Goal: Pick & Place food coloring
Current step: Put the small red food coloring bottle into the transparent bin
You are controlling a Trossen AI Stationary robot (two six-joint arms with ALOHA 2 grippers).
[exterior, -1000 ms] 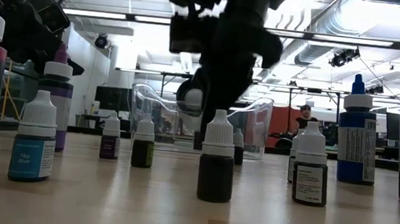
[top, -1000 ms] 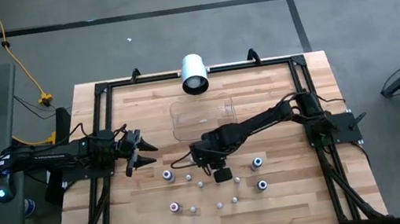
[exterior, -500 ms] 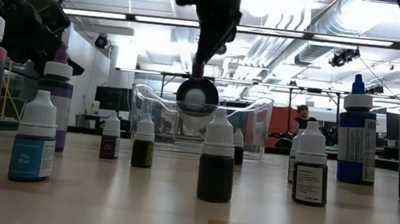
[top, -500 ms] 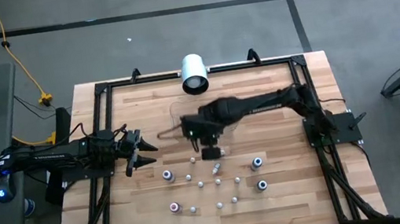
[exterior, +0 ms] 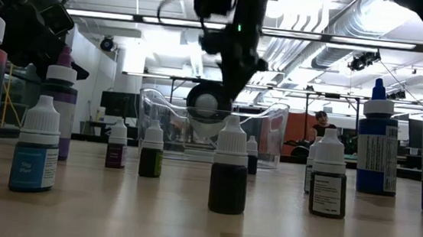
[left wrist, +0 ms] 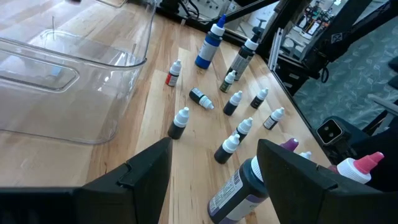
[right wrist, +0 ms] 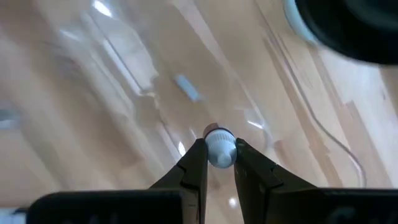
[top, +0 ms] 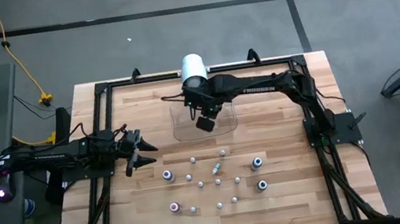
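Note:
The robot's right gripper needs to release the small white-capped bottle near the middle of the clear tray (top: 209,122).
Several small food coloring bottles (top: 200,182) stand on their bases on the wooden table, near of centre; one (top: 217,167) lies on its side. Larger ones (top: 255,163) with blue, black, purple and pink caps stand at the cluster's edges. My right gripper (top: 205,121) hangs over the clear tray (top: 180,135), shut on a small white-capped bottle (right wrist: 219,149). My left gripper (top: 142,148) waits open and empty at the table's left; in its wrist view (left wrist: 211,162) the cluster (left wrist: 231,142) lies ahead of it. My right gripper pinches the small bottle between its two fingertips (right wrist: 194,163); the white cap (right wrist: 219,148) shows in the gap between them. The fingers point down toward the tray floor. The bottle is lifted clear of table and tray; its body is hidden behind the cap and fingers.
A large white cylinder (top: 193,71) lies at the table's far edge, just beyond the tray. A black frame (top: 102,95) runs along the table's sides. A big purple bottle (left wrist: 242,186) and a pink-capped one (left wrist: 364,168) stand close to my left gripper.
My right gripper has risen from the bottle cluster and gone toward the table's far edge, carrying the small bottle until it hangs over the clear tray. Bottles that the arm had covered now show on the table.

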